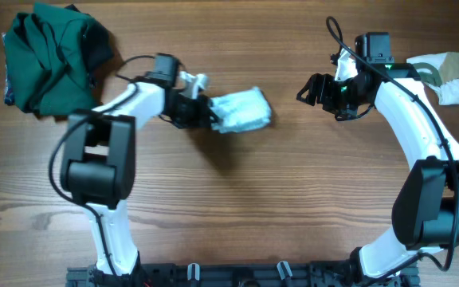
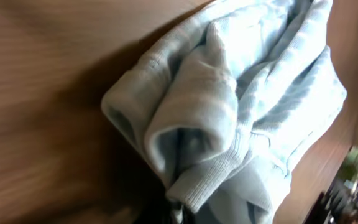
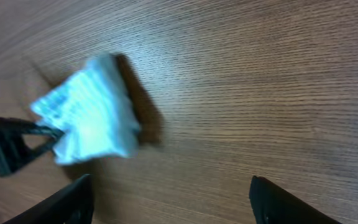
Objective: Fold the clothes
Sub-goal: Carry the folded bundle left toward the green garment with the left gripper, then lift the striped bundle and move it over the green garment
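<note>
My left gripper has only the corner of the ribbed hem, short of the rolled folds. Next, I open it and take hem and folds together (image 2: 174,167) before lifting the garment.
A small pale blue-and-white striped garment (image 1: 244,110) hangs bunched from my left gripper just above the wooden table, near the centre. My left gripper (image 1: 212,118) is shut on its left edge. In the left wrist view the crumpled cloth (image 2: 241,106) fills the frame, and a ribbed hem is pinched at the bottom where the left gripper (image 2: 185,214) sits. My right gripper (image 1: 307,89) hangs open to the garment's right, apart from it. In the right wrist view the garment (image 3: 89,118) lies ahead at the left, and nothing is between the open right gripper (image 3: 166,186).
A bigger dark green garment (image 1: 50,56) is heaped at the far left corner. A small white-and-olive piece (image 1: 446,76) lies at the far right, behind the right arm. Bare wooden table (image 1: 237,207) stretches across the middle and front.
</note>
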### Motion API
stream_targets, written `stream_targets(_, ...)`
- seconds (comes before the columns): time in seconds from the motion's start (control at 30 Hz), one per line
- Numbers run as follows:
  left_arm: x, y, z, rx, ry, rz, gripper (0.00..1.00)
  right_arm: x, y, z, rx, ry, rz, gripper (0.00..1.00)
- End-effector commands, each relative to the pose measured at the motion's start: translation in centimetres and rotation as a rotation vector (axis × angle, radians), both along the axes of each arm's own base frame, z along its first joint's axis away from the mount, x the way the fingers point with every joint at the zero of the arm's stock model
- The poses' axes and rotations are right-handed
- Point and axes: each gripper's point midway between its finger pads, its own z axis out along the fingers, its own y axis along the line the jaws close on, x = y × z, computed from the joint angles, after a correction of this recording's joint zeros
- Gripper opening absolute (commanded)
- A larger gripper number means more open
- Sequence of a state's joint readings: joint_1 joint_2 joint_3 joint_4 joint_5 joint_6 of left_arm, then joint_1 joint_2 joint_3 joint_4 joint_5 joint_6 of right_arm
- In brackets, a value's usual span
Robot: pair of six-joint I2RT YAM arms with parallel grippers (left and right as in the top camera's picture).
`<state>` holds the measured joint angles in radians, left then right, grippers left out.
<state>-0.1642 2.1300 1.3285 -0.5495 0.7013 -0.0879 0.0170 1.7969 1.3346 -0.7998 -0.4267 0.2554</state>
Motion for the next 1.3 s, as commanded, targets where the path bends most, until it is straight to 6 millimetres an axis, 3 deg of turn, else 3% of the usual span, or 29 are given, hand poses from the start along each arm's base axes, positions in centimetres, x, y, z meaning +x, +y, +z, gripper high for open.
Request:
stream_targets(0.0, 0.5, 5.3, -1.7, 0.044, 0.064, 0.119, 0.04, 0.0, 0.3, 0.1, 0.009, -0.014, 0.025, 0.8)
stream_targets(0.1, 0.0, 7.0, -1.8, 0.04, 0.095, 0.141, 0.04, 0.2, 0.3, 0.2, 0.009, -0.026, 0.025, 0.8)
stream_targets(0.23, -0.9, 7.2, -1.9, 0.043, 0.142, 0.146, 0.04, 0.5, 0.3, 0.3, 0.009, -0.037, 0.025, 0.8)
stream_targets(0.27, -0.9, 7.1, -1.9, 0.043, 0.145, 0.146, 0.16, 0.5, 0.3, 0.3, 0.009, -0.038, 0.025, 0.8)
stream_targets(0.3, -0.9, 7.1, -1.9, 0.043, 0.146, 0.146, 0.62, 0.5, 0.3, 0.3, 0.009, -0.037, 0.025, 0.8)
stream_targets(0.33, -0.9, 7.1, -1.9, 0.043, 0.147, 0.149, 0.98, 0.5, 0.3, 0.3, 0.009, -0.037, 0.025, 0.8)
stream_targets(0.37, -0.9, 7.1, -1.9, 0.043, 0.145, 0.149, 1.0, 0.5, 0.3, 0.3, 0.008, -0.039, 0.028, 0.8)
stream_targets(0.73, 0.2, 6.0, -1.5, 0.005, 0.151, 0.208, 1.0, 0.6, 0.3, 0.3, 0.002, -0.052, 0.047, 0.8)
stream_targets(1.07, -0.5, 3.1, -3.6, 0.231, 0.19, 0.274, 1.0, 0.7, 0.3, 0.4, -0.006, -0.072, 0.069, 0.8)
stream_targets(1.27, -0.7, 3.1, -4.1, 0.233, 0.197, 0.273, 0.64, 0.8, 0.3, 0.4, -0.006, -0.074, 0.07, 0.81)
